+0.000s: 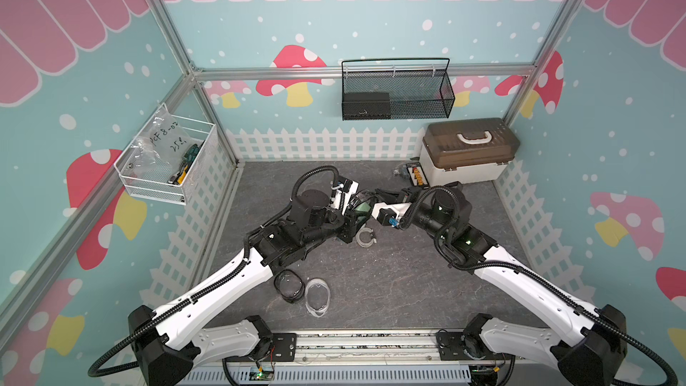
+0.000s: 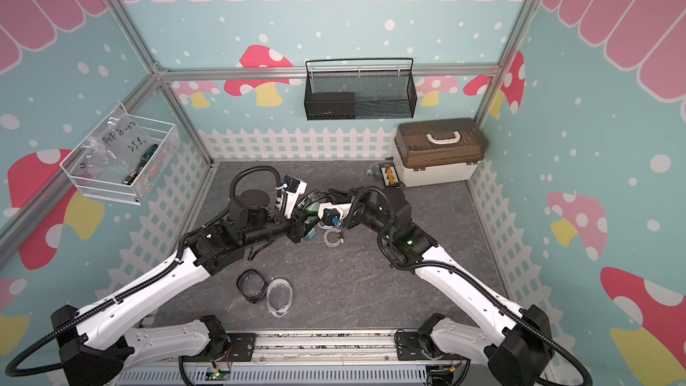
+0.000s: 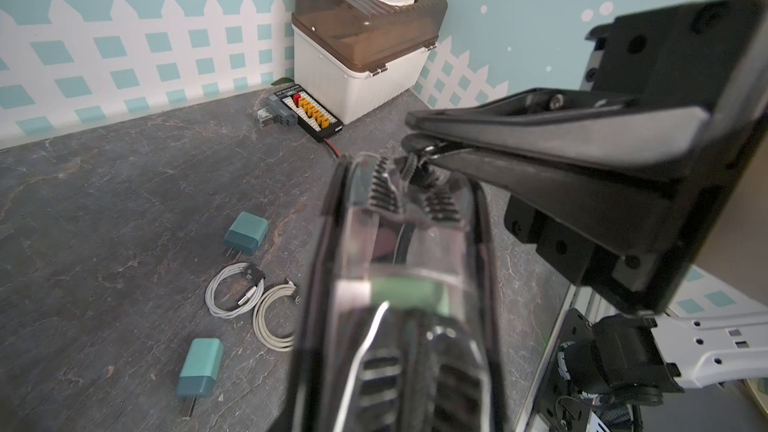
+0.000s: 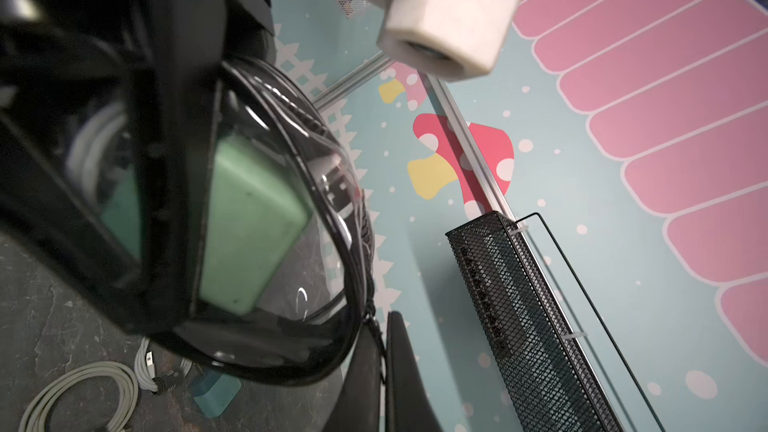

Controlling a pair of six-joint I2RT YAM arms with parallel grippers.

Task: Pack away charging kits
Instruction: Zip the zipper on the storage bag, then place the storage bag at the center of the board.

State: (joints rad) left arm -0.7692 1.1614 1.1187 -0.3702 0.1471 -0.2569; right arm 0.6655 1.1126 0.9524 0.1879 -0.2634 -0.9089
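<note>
Next, my left gripper lets go of the filled pouch on the table [image 1: 275, 226] behind the empty black-rimmed pouch, toward the white wire basket.
A black-rimmed clear pouch [image 1: 362, 205] [image 4: 324, 201] hangs above the middle of the table, with a green charger [image 4: 249, 226] [image 3: 405, 295] and a white cable inside it. My left gripper [image 1: 354, 213] [image 3: 409, 197] is shut across the pouch's flat sides. My right gripper [image 1: 375, 194] [image 4: 384, 317] is shut on the zip pull at the pouch's rim. Below them on the table lie two teal chargers [image 3: 246, 232] [image 3: 200, 367] and two coiled white cables [image 3: 235, 295] [image 3: 274, 317]. An empty black-rimmed pouch [image 1: 288, 285] and a clear pouch [image 1: 317, 295] lie near the front.
A beige box with a brown lid [image 1: 469, 152] stands at the back right, with a black connector board [image 1: 417, 176] beside it. A black mesh basket [image 1: 397, 90] hangs on the back wall, a white wire basket [image 1: 167, 165] on the left wall.
</note>
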